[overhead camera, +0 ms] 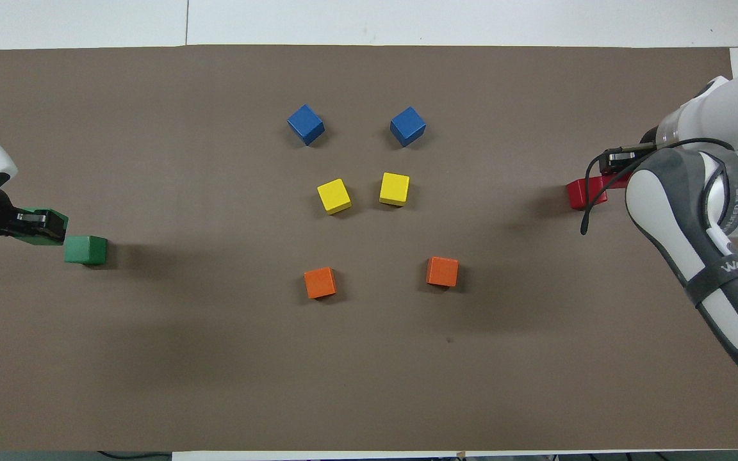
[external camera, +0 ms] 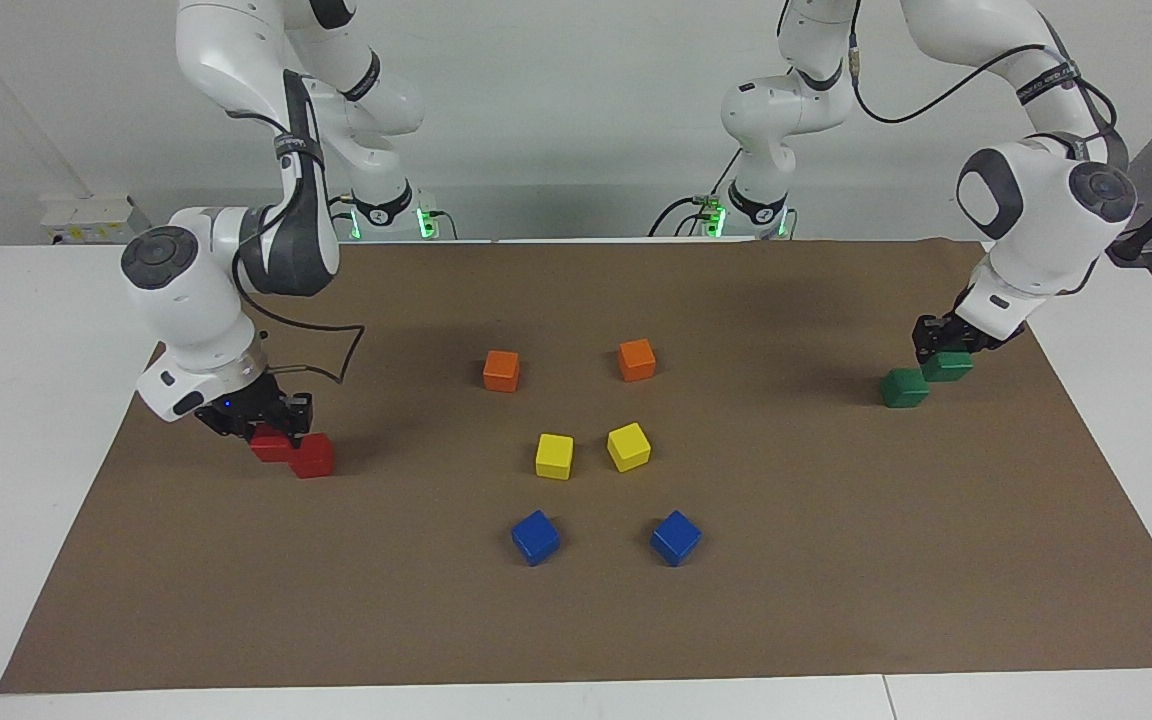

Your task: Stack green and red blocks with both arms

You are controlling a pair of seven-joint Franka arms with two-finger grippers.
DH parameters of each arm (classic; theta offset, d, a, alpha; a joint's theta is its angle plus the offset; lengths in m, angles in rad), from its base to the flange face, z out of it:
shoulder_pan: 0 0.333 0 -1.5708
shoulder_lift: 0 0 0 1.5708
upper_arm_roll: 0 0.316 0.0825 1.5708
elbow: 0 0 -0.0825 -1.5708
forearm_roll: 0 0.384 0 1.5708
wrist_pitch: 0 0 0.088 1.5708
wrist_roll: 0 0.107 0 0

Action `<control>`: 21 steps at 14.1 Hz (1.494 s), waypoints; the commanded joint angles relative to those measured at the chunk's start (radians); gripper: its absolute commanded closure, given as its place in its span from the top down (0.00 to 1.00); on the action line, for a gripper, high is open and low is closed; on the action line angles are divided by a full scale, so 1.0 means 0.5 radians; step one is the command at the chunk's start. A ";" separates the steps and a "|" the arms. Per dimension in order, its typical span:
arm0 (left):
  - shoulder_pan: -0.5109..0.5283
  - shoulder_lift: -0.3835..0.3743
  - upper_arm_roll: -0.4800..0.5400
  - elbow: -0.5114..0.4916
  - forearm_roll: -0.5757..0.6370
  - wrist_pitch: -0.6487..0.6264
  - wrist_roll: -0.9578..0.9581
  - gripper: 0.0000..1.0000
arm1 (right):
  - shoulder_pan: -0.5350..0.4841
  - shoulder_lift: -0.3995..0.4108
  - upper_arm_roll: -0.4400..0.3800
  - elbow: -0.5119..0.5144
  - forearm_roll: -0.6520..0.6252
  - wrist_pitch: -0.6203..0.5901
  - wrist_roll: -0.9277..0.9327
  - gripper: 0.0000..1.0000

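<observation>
My left gripper is going to let go of its green block on top of the other green block [overhead camera: 72, 242], which is resting on the brown mat.
My left gripper [external camera: 946, 352] is shut on a green block [external camera: 949, 367], held low over the mat at the left arm's end of the table. The second green block [external camera: 904, 388] rests on the mat right beside it, toward the middle. In the overhead view the left gripper [overhead camera: 34, 224] and its green block [overhead camera: 54, 215] sit next to the resting green block [overhead camera: 85, 250]. My right gripper [external camera: 261, 428] is shut on a red block [external camera: 271, 445], low and against the red block [external camera: 313, 456] lying on the mat. From overhead, the right arm hides most of that pair; the resting red block [overhead camera: 583, 194] shows.
Two orange cubes [external camera: 501, 371] [external camera: 637, 360], two yellow cubes [external camera: 554, 456] [external camera: 628, 447] and two blue cubes [external camera: 535, 537] [external camera: 675, 537] stand in pairs in the middle of the brown mat [external camera: 836, 560]. White table surrounds the mat.
</observation>
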 commanded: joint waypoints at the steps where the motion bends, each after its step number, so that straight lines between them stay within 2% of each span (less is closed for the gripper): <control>1: 0.073 -0.115 -0.027 -0.196 0.033 0.191 0.083 0.00 | 0.022 -0.087 0.023 -0.118 0.028 0.034 -0.090 0.00; 8: 0.077 -0.059 -0.033 -0.306 -0.022 0.360 0.141 0.00 | 0.001 -0.127 0.020 -0.226 0.028 0.077 -0.271 0.00; 12: 0.086 -0.029 -0.030 -0.306 -0.153 0.369 0.227 0.00 | -0.020 -0.133 0.020 -0.247 0.028 0.098 -0.271 0.00; 21: 0.095 -0.022 -0.030 -0.404 -0.160 0.507 0.288 0.00 | -0.026 -0.112 0.023 -0.312 0.031 0.227 -0.225 0.00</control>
